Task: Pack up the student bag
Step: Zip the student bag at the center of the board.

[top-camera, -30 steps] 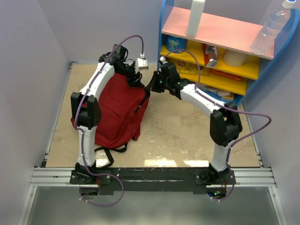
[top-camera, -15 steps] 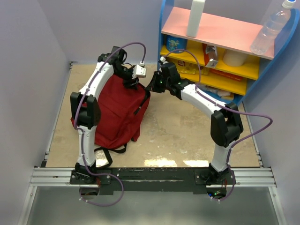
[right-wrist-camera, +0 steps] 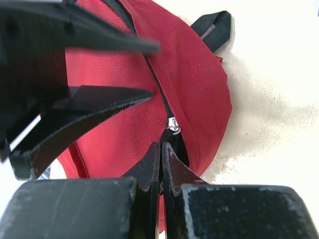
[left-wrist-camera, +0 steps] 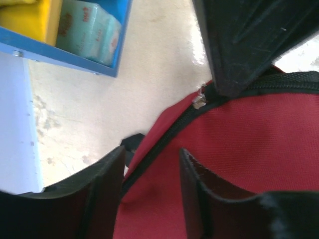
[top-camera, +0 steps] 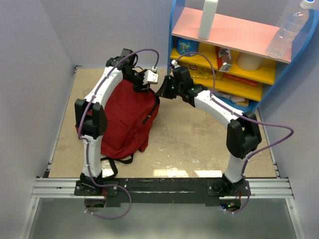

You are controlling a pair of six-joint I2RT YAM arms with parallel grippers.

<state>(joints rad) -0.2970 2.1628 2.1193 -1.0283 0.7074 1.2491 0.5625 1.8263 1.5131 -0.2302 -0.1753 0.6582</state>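
My left gripper should pinch the red fabric there (left-wrist-camera: 143, 155), as the zipper line behind the silver slider lies loose, before my right gripper pulls the slider along.
The student bag (top-camera: 124, 117), dark red with black straps, lies on the table's left half. My right gripper (top-camera: 162, 91) is at its upper right corner. In the right wrist view it (right-wrist-camera: 161, 147) is shut on the black zipper pull hanging from the silver slider (right-wrist-camera: 173, 125). My left gripper (top-camera: 143, 85) hovers over the bag's top. In the left wrist view it (left-wrist-camera: 152, 159) is open, its fingers (left-wrist-camera: 102, 184) standing either side of red fabric and the black zipper line (left-wrist-camera: 164, 132). The slider (left-wrist-camera: 199, 102) shows under the right gripper's finger there.
A blue shelf unit (top-camera: 234, 50) with yellow shelves and a pink top stands at the back right, holding boxes and bottles (top-camera: 288, 32). A teal box (left-wrist-camera: 89, 30) sits on its lowest shelf near the bag. Grey walls close in on the left and back.
My left gripper has shifted a little right toward the bag's top corner and its jaws have narrowed. The right gripper stays shut at the zipper.
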